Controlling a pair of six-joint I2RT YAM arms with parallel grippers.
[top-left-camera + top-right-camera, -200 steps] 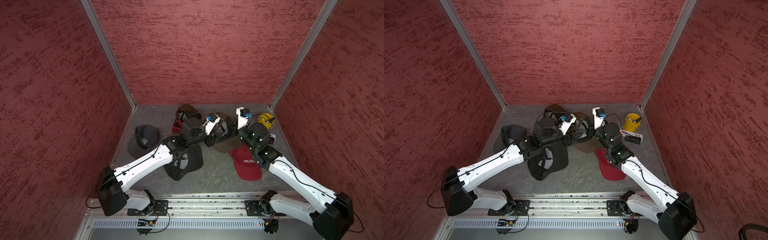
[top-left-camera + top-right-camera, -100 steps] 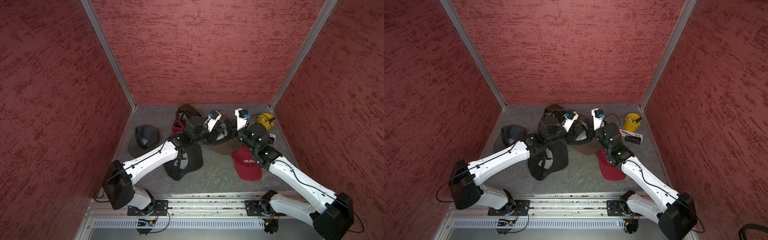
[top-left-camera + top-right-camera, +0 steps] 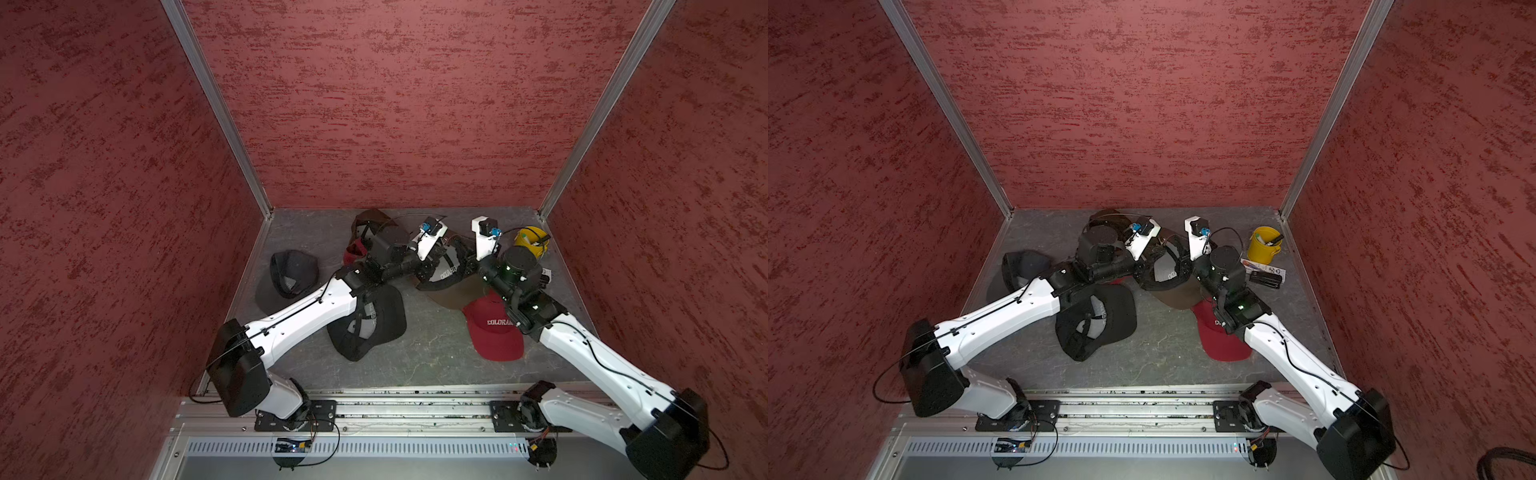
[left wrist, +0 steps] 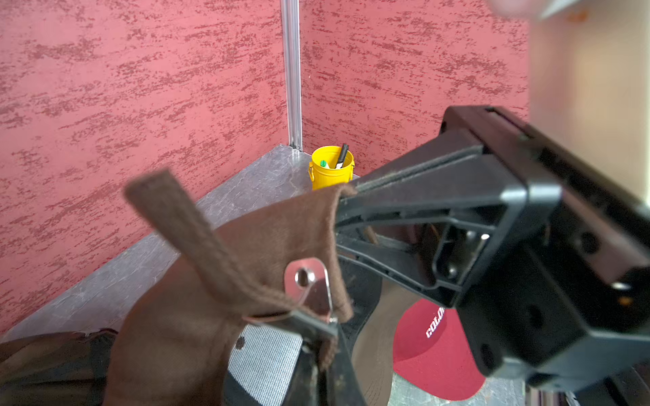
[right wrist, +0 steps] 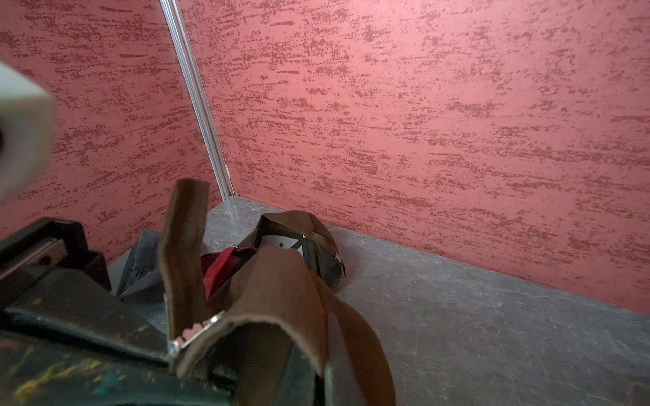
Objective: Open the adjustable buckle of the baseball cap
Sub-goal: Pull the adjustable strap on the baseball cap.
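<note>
The robot's right gripper pinches the cap's rear edge across from the silver buckle, so it should open and take the cap at its buckle end (image 4: 308,281).
A brown baseball cap (image 3: 446,277) (image 3: 1166,274) hangs between my two grippers at the back middle of the floor. Its silver buckle (image 4: 309,286) (image 5: 197,330) stands flipped up, and the loose brown strap (image 4: 191,228) (image 5: 183,246) sticks out of it. In the left wrist view my left gripper (image 4: 325,365) (image 3: 432,266) is shut on the brown band right under the buckle. My right gripper (image 5: 318,372) (image 3: 469,266) is shut on the cap's rear edge on the other side; its black fingers (image 4: 404,197) pinch the cloth there.
A red cap (image 3: 494,332), a black mesh cap (image 3: 370,324), a dark grey cap (image 3: 291,274) and another brown cap (image 3: 370,220) lie around. A yellow bucket (image 3: 532,245) with pens stands in the back right corner. Red walls close three sides.
My left gripper has moved in toward the brown cap and closed on the band at the buckle. The right gripper has stayed shut on the cap in the same place.
</note>
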